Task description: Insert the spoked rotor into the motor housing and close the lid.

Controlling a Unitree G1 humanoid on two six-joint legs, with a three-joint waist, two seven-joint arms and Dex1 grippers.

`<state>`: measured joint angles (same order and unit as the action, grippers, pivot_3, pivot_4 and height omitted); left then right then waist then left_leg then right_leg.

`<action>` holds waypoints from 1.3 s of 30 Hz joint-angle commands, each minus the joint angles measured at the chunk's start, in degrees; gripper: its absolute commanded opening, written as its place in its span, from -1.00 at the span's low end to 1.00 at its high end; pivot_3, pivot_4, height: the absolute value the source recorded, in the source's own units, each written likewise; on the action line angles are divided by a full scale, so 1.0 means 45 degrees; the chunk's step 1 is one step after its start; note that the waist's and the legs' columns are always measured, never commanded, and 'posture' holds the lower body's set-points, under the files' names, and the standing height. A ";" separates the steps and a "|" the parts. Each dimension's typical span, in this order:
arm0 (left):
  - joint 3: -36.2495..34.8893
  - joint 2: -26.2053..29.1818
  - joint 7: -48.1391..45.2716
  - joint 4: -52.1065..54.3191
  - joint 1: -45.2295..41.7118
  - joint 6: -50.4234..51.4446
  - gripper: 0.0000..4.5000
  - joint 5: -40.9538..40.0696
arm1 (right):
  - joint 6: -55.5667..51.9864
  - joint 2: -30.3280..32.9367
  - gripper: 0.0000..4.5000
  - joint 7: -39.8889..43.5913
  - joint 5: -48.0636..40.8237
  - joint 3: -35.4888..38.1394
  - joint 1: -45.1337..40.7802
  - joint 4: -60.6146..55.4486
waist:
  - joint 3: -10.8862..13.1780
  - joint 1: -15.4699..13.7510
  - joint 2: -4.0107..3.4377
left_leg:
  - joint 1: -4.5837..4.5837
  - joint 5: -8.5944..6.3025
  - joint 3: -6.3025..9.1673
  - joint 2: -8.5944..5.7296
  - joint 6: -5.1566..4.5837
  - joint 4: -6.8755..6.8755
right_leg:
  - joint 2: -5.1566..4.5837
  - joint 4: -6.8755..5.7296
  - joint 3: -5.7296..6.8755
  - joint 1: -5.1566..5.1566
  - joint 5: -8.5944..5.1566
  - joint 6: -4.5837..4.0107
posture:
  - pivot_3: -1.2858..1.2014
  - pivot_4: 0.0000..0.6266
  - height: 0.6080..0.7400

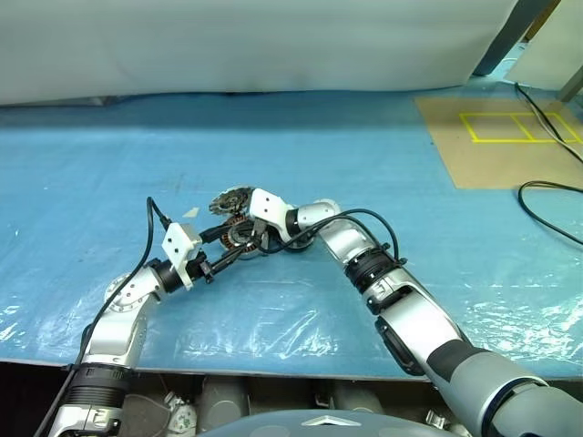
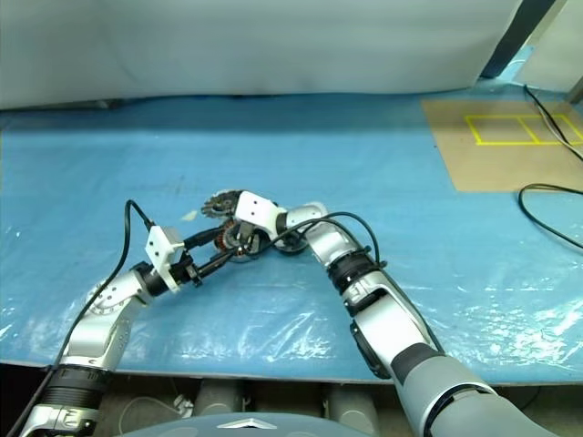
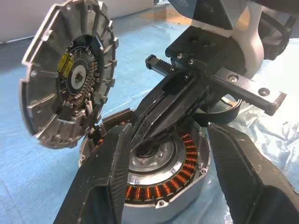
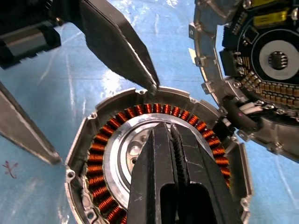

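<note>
The spoked rotor is lying outside the motor housing, so the robot's right gripper should lift its shut fingers off the centre of the housing, open, and take the spoked rotor's rim (image 3: 223, 116).
The motor housing (image 4: 100, 154), a short silver cylinder ringed with copper windings, lies on the blue sheet. Inside the windings lies the housing's own shiny silver hub; the spoked rotor lies on the sheet to the right of the housing. The lid (image 3: 70, 77) stands tilted open at the housing's rim, its dark finned face towards the housing. My left gripper (image 3: 170, 130) is held part open at the housing's near left side, its fingertips close to the rim. My right gripper (image 4: 166, 128) is shut, and its tips rest on the silver hub.
A blue plastic sheet (image 1: 383, 173) covers the table. At the back right lies a brown board (image 1: 510, 137) with yellow tape lines, crossed by black cables (image 1: 547, 187). A small white scrap (image 1: 190, 212) lies left of the lid. A white curtain (image 1: 255, 45) hangs behind.
</note>
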<state>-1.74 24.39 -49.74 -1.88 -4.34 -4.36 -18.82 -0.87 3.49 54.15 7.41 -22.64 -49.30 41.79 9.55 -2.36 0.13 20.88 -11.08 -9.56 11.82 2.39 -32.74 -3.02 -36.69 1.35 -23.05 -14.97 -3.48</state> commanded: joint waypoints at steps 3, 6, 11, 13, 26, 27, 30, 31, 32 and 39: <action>-0.0171 0.0163 -0.0009 0.0330 0.0009 -0.0146 0.21 -0.0068 | -0.2451 0.0197 -0.99 0.1828 -0.1811 0.0921 0.0179 -0.1801 | 0.0001 -0.0041 0.0000 | 0.0013 0.0000 -0.0003 -0.0001 -0.0004 -0.0003 | -0.0001 0.0005 -0.0002 -0.0004 0.0000 0.0000 | 0.03 -0.52 1.00; -0.0194 0.0133 -0.0015 0.0348 -0.0136 -0.0099 0.21 -0.0169 | -0.4020 0.0299 -0.99 0.2384 -0.2978 0.1568 -0.0037 -0.3237 | 0.0002 -0.0040 0.0001 | 0.0058 0.0003 -0.0002 0.0001 -0.0007 -0.0002 | 0.0003 0.0007 0.0000 -0.0044 0.0002 0.0003 | 0.03 -0.52 1.00; -0.0286 0.0193 -0.0166 0.0676 -0.0119 0.0122 0.21 -0.0539 | -0.5678 0.1227 -0.99 0.2593 -0.3847 0.2189 -0.0234 -0.5289 | 0.0002 -0.0043 0.0002 | 0.0059 0.0012 -0.0002 0.0003 -0.0013 0.0020 | 0.0007 0.0006 0.0007 -0.0052 0.0005 0.0007 | 0.03 -0.52 1.00; -0.0267 0.0276 -0.0304 0.0901 0.0055 0.0282 0.21 -0.0705 | -0.5856 0.2331 -0.99 0.3320 -0.3526 0.1623 -0.0086 -0.6024 | 0.0002 -0.0090 0.0006 | 0.0062 0.0008 -0.0002 -0.0002 -0.0003 0.0022 | 0.0005 0.0012 0.0008 -0.0051 0.0006 0.0009 | 0.03 -0.52 1.00; -0.0096 0.0445 -0.0673 0.1518 0.0485 0.0633 0.21 -0.0827 | -0.0707 0.4599 0.28 0.6800 -0.1484 -0.0821 -0.1960 -0.3782 | 0.0005 0.0027 0.0009 | 0.0055 0.0014 -0.0005 0.0000 -0.0029 0.0014 | 0.0014 0.0009 0.0001 -0.0051 0.0003 0.0006 | 0.03 -0.52 1.00; -0.0081 0.0407 -0.0634 0.1522 0.0494 0.0607 0.21 -0.0803 | -0.0296 0.4507 0.28 0.6896 -0.1305 -0.0957 -0.2197 -0.3307 | 0.0005 0.0018 0.0009 | 0.0059 0.0013 -0.0005 0.0000 -0.0040 0.0011 | 0.0013 0.0009 0.0001 -0.0051 0.0003 0.0006 | 0.03 -0.52 1.00; -0.0019 0.0294 -0.0550 0.1525 0.0550 0.0543 0.21 -0.0720 | 0.1382 0.4206 0.28 0.6539 -0.0401 -0.1377 -0.2974 -0.1334 | 0.0005 0.0006 0.0009 | 0.0068 -0.0003 -0.0005 -0.0001 -0.0084 -0.0002 | 0.0008 0.0009 0.0003 -0.0051 0.0002 0.0003 | 0.03 -0.52 1.00; -0.0011 0.0267 -0.0527 0.1509 0.0565 0.0511 0.21 -0.0686 | 0.2043 0.4122 0.28 0.6304 -0.0007 -0.1570 -0.3191 -0.0618 | 0.0005 0.0007 0.0010 | 0.0070 -0.0004 -0.0005 -0.0001 -0.0085 -0.0004 | 0.0007 0.0009 0.0004 -0.0052 0.0002 0.0002 | 0.03 -0.52 1.00; -0.0016 0.0231 -0.0479 0.1488 0.0572 0.0475 0.21 -0.0652 | 0.2638 0.4039 0.28 0.6070 0.0404 -0.1776 -0.3408 0.0130 | 0.0006 0.0000 0.0009 | 0.0070 -0.0004 -0.0005 0.0000 -0.0085 -0.0005 | 0.0005 0.0008 0.0005 -0.0052 0.0001 0.0001 | 0.03 -0.52 1.00; 0.0036 0.0095 -0.0273 0.1319 0.0647 0.0326 0.21 -0.0353 | 0.5392 0.3651 0.28 0.6230 0.1546 -0.2223 -0.4599 0.2625 | 0.0007 0.0027 0.0008 | 0.0103 0.0000 -0.0010 0.0003 -0.0097 -0.0011 | 0.0002 0.0001 0.0011 -0.0079 0.0001 -0.0002 | 0.03 -0.52 1.00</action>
<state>-1.66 24.76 -51.23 3.02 -1.62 -1.55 -20.86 21.43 20.55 80.58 15.05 -33.76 -67.32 54.17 9.58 -2.24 0.17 21.37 -11.08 -9.61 11.85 1.94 -32.80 -3.00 -36.73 1.39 -23.46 -14.96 -3.49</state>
